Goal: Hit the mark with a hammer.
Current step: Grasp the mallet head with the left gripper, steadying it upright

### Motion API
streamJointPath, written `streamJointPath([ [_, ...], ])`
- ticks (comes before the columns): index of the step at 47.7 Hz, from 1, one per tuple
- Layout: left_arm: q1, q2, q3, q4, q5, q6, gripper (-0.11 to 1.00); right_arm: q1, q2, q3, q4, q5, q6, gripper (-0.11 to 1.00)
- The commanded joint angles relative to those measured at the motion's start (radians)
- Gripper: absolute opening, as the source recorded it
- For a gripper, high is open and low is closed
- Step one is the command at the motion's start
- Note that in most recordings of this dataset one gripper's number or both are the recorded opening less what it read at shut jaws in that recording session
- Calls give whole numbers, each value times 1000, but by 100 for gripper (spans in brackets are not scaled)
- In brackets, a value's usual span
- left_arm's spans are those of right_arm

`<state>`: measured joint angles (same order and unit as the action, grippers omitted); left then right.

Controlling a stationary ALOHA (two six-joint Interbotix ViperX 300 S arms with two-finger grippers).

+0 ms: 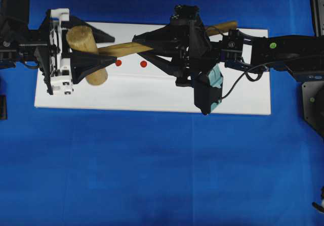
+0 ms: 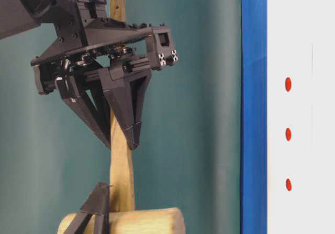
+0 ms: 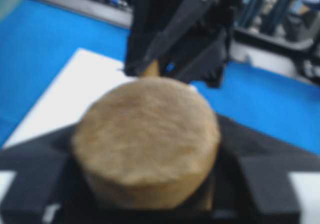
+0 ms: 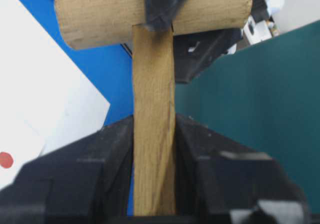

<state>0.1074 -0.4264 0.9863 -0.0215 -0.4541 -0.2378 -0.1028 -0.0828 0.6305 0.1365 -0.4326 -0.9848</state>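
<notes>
Next, my right gripper opens and takes the handle farther back [image 2: 114, 121] while my left gripper steadies the hammer's head, because it holds the hammer's handle too near that head.
The hammer is a light wooden mallet. Its thick head [image 1: 86, 46] is at the left and its slim handle [image 1: 223, 28] runs off to the right. My left gripper [image 1: 109, 48] straddles the head [image 3: 145, 134], its dark fingers [image 3: 30, 164] pressed against both sides. My right gripper [image 4: 154, 129] is shut on the handle [image 4: 152, 83] partway along it, and the hammer is held above the board. Three red dots line the white strip; the top one, the mark [image 2: 288, 84], looks slightly the largest. Only two dots [image 1: 118, 62] show from overhead.
The white board [image 1: 152, 97] lies on a blue cloth [image 1: 152, 175]. The right arm [image 1: 283, 49] reaches in from the right edge, with a black and teal camera housing [image 1: 208, 89] hanging over the board. A teal wall [image 2: 199, 113] stands behind.
</notes>
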Motion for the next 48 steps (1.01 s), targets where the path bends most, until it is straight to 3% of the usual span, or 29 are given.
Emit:
streamJointPath([
  [1,0,-9,-20,5,0,9,42,2,-34,-28,8,-9,5,10],
  [20,0,-14,-15,5,0,14,42,0,-34,-48,69,31,6,11],
  [22,0,-14,-15,5,2,15,42,0,-32,-48,74,37,6,17],
  [33,0,-14,-15,9,6,37,42,15,-34,-49,130,94,14,82],
  [36,0,-14,-15,11,14,61,42,21,-35,-54,147,127,20,94],
  [48,-6,-14,-15,11,81,275,42,23,-60,-81,252,302,103,98],
])
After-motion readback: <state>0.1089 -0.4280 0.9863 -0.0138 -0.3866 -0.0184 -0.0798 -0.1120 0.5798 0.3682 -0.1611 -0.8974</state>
